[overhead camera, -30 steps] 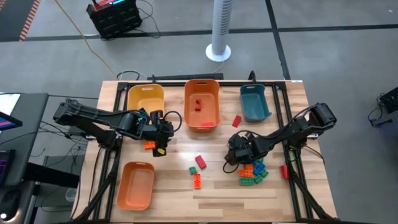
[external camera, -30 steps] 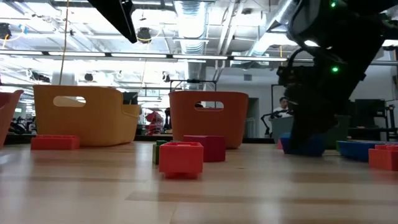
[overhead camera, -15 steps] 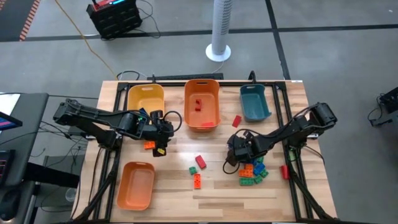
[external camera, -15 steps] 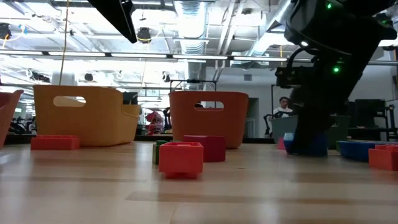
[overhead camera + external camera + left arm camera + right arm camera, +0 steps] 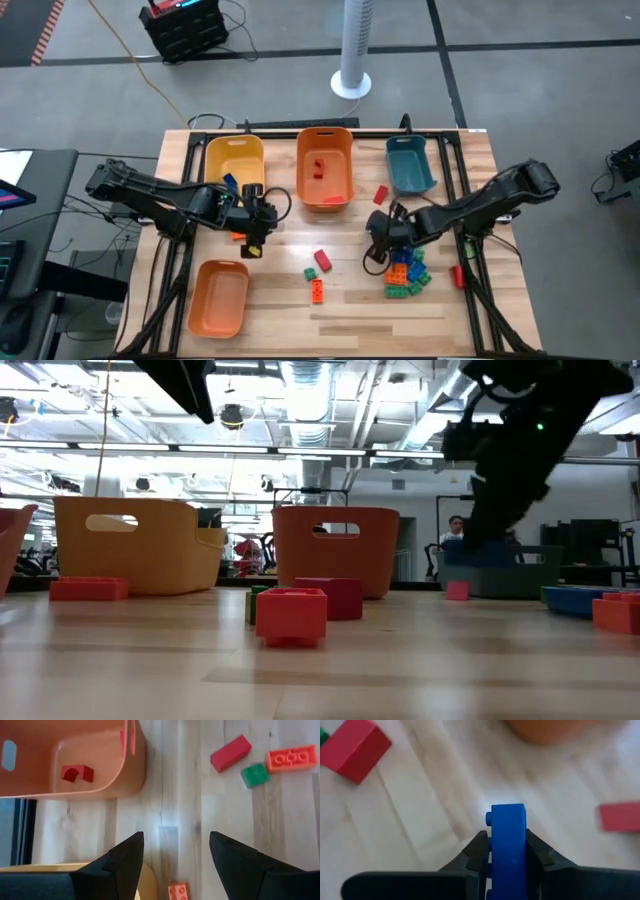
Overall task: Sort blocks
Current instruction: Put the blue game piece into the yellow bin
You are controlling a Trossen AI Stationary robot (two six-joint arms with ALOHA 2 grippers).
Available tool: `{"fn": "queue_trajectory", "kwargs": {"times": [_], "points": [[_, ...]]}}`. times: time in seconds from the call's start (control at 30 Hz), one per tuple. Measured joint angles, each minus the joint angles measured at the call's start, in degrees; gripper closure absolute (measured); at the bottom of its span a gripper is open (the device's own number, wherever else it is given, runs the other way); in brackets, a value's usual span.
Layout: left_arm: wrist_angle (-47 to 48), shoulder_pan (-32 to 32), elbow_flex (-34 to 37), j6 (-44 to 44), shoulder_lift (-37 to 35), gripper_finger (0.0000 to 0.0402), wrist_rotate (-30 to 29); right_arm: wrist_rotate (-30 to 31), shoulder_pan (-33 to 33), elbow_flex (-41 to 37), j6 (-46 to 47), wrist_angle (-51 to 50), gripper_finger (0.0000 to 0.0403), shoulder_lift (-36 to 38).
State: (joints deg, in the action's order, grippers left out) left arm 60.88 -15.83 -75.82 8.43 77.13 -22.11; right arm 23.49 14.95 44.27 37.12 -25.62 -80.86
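My right gripper holds the blue block. It will release the block between the fingers of my left gripper, just before the orange bin holding red blocks (image 5: 303, 216).
My right gripper (image 5: 380, 253) hangs over the table's right half, beside a pile of orange, blue and green blocks (image 5: 405, 276), and is shut on a blue block (image 5: 508, 837). My left gripper (image 5: 175, 855) is open above bare wood near the yellow bin (image 5: 234, 160), with a small orange block (image 5: 178, 891) lying under it. Loose on the table's middle lie a red block (image 5: 323, 260), a green block (image 5: 310, 272) and an orange block (image 5: 317, 290). Inside the orange bin (image 5: 325, 165) lie red blocks (image 5: 317, 167). My right gripper pinches the blue block between its two fingers, one on each broad side (image 5: 520, 851). The fingers (image 5: 476, 851) slant down toward the table. The block stands on edge in the hold, a stud (image 5: 489, 818) facing sideways, lifted clear of the table.
A teal bin (image 5: 409, 165) stands at the far right and a second orange bin (image 5: 218, 297) at the near left. A red block (image 5: 381, 194) lies between the far bins, another (image 5: 458, 275) near the right edge. Bare wood lies along the near edge.
My right gripper has shut on the blue block at the pile's edge, risen with it off the table and rolled about its own line. The block now hangs clear of the wood, where before it rested on it.
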Motion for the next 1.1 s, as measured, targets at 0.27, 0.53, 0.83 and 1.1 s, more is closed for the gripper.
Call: {"fn": "queue_trajectory", "kwargs": {"times": [0.27,0.53,0.83,1.1], "points": [[-2.6,-0.8,0.7,-3.3,0.0,0.0181,-2.9,-3.5,-3.7,0.0,-15.7,11.6,0.0315,9.3],[-29.4,-0.8,11.1,-29.7,0.0,0.0181,-4.9,-18.8,-8.0,0.0,-25.4,30.8,0.0315,6.1],[-48.2,-0.8,18.2,-57.8,0.1,0.0181,-5.0,-31.5,-11.8,0.0,-20.7,46.8,0.0315,-1.5],[-54.1,-0.8,18.8,-59.1,1.3,0.0177,-4.9,-36.0,-13.0,2.0,-19.1,49.1,0.0315,-5.3]]}}
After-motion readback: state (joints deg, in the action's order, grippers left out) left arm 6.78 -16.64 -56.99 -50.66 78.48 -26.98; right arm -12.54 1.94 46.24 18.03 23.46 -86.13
